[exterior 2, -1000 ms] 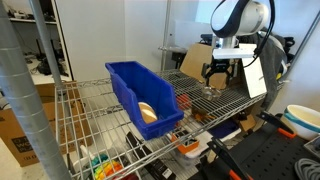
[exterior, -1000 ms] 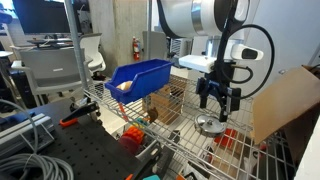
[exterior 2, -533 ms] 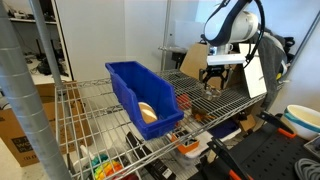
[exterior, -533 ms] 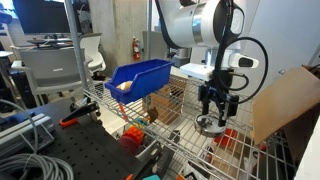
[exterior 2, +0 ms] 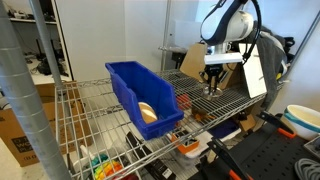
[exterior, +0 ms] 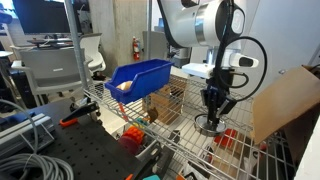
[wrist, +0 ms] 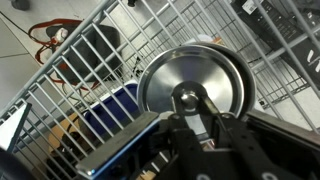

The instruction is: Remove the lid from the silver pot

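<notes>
I should set the lid down with my gripper on the wire shelf [exterior: 180,100] between the blue bin and the silver pot.
The silver pot [exterior: 209,126] sits on the wire shelf, small and shiny, directly under my gripper [exterior: 212,113] in both exterior views; only the pot's centre is hidden by my gripper [exterior 2: 211,86]. In the wrist view the lid [wrist: 215,70] is a round silver disc lying flat on the pot. Its small centre knob [wrist: 187,98] sits between the dark fingers of my gripper [wrist: 187,102]. The jaws are drawn in against the knob, shut on it. The lid still rests on the pot.
A large blue bin [exterior: 140,75] stands tilted on the wire shelf [exterior: 175,137] beside the pot, with a pale object [exterior 2: 148,112] inside. A cardboard sheet [exterior: 285,100] leans behind the gripper. Tools and cables lie on the lower levels.
My gripper has come straight down onto the lid and its jaws have gone from wide open to shut on the knob. The pot and bin have not moved.
</notes>
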You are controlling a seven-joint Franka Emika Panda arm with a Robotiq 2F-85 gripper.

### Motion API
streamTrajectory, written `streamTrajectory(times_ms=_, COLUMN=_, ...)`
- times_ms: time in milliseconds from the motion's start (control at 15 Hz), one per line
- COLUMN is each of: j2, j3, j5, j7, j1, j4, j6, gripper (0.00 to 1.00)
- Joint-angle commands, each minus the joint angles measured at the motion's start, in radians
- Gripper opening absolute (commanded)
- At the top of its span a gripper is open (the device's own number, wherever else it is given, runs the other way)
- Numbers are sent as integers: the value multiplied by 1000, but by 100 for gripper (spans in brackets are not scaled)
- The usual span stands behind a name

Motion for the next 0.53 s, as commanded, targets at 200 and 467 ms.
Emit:
streamTrajectory(times_ms=200, j2=-34, j3=9, j5=73, j7=0, j1=8, j4=48, j6=-88, gripper=5)
streamTrajectory(times_ms=467, j2=-38, j3=23, j5=87, j7=35, j1=50, j4=95, j6=-48, gripper=5)
